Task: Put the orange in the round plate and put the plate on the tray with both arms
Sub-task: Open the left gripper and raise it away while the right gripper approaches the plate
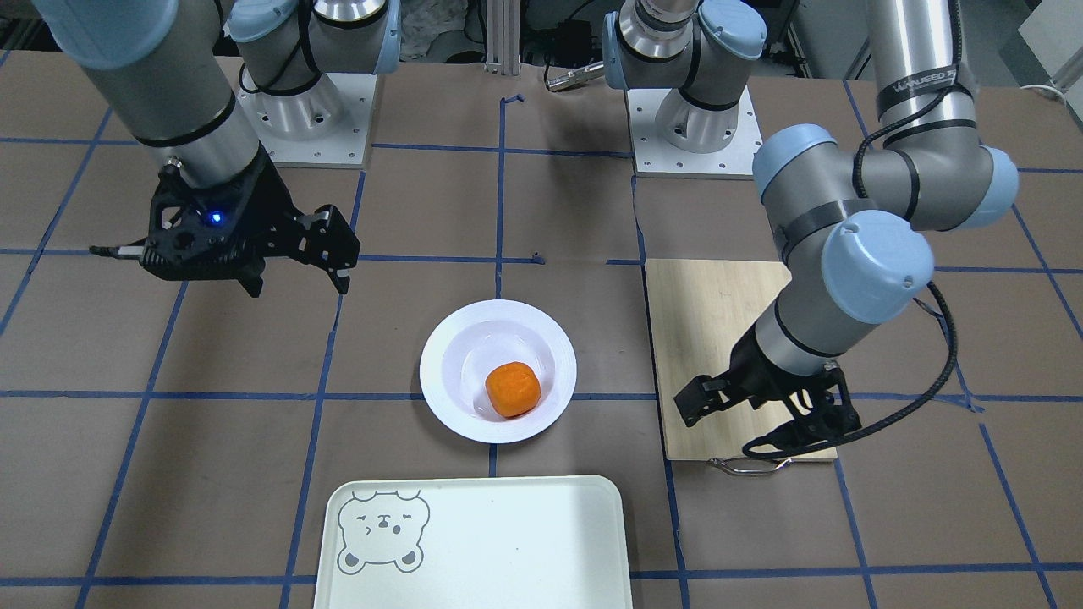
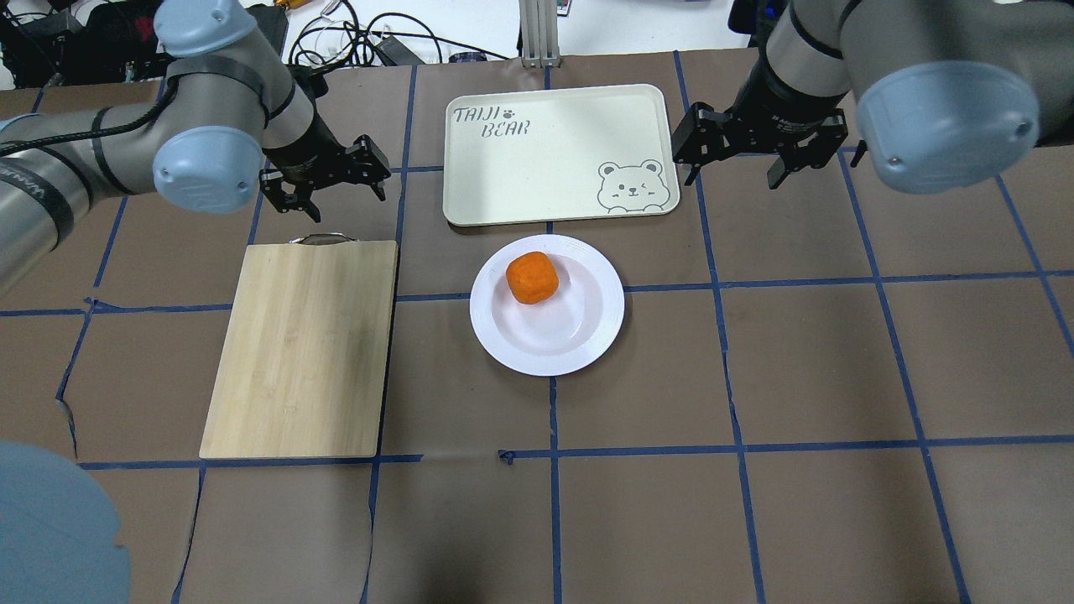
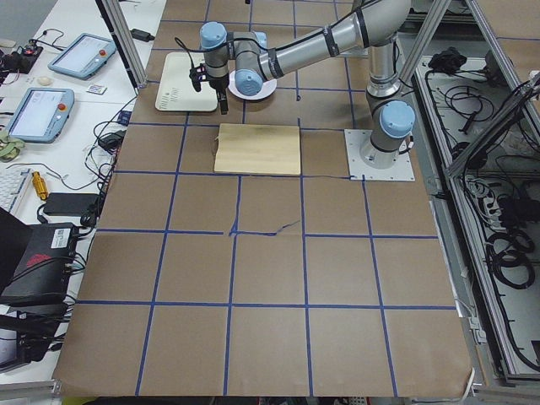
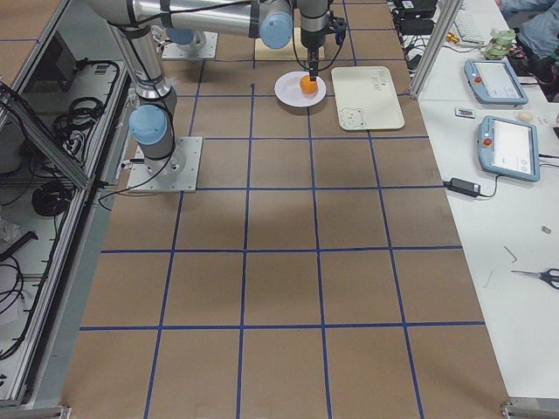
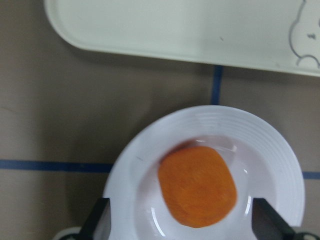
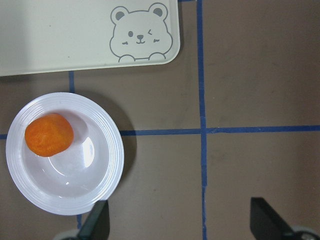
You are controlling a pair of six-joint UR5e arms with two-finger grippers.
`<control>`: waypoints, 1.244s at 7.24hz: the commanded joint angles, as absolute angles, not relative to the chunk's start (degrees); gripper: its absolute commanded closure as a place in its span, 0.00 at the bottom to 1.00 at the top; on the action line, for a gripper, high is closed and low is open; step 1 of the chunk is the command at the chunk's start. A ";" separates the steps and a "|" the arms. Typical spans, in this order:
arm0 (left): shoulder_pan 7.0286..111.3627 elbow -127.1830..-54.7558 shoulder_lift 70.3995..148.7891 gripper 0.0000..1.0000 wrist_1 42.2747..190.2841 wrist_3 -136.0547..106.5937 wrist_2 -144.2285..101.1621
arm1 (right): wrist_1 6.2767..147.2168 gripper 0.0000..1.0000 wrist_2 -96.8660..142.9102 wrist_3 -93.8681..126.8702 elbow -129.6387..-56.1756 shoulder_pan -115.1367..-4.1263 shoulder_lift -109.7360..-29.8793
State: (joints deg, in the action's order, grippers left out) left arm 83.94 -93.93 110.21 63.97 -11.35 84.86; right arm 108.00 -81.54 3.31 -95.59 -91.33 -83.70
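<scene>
The white round plate's rim (image 1: 437, 342) (image 6: 112, 182) faces my right gripper on the side across from the orange. That gripper should take hold there next.
The orange (image 2: 532, 277) lies inside the white round plate (image 2: 587, 335) at mid-table, toward the plate's far side. The plate stands on the brown table just short of the mint tray (image 2: 545, 151) with the bear face. My left gripper (image 2: 336, 197) hangs open and empty over the far end of the cutting board, left of the tray. My right gripper (image 2: 732, 178) hangs open and empty to the right of the tray. In the left wrist view the orange (image 5: 197, 186) and the plate (image 5: 280, 165) show between the open fingers (image 5: 100, 220). The right wrist view has the plate (image 6: 107, 165) at lower left.
A bamboo cutting board (image 2: 302, 348) with a metal handle lies left of the plate. The table is brown paper with a blue tape grid. Cables and gear lie beyond the table's far edge.
</scene>
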 commanded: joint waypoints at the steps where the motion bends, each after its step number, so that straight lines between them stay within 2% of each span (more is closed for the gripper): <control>1: 81.30 -94.04 109.25 0.00 63.90 -10.29 84.29 | 124.55 0.00 -76.14 3.69 -102.18 -91.49 -75.88; 3: 81.39 -94.13 108.81 0.00 63.90 -10.11 84.29 | 135.66 0.00 -65.10 6.22 -107.82 -91.58 -71.30; 5: 81.39 -94.22 108.55 0.00 63.98 -9.67 84.81 | 140.25 0.01 -59.87 7.03 -108.80 -91.58 -67.34; 9: 81.30 -94.39 108.11 0.00 64.07 -8.00 84.90 | 146.16 0.00 -59.42 6.68 -114.25 -91.76 -66.62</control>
State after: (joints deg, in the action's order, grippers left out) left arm 81.31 -94.36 108.16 64.09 -8.08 84.90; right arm 145.47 -59.66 6.51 -113.03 -91.78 -66.71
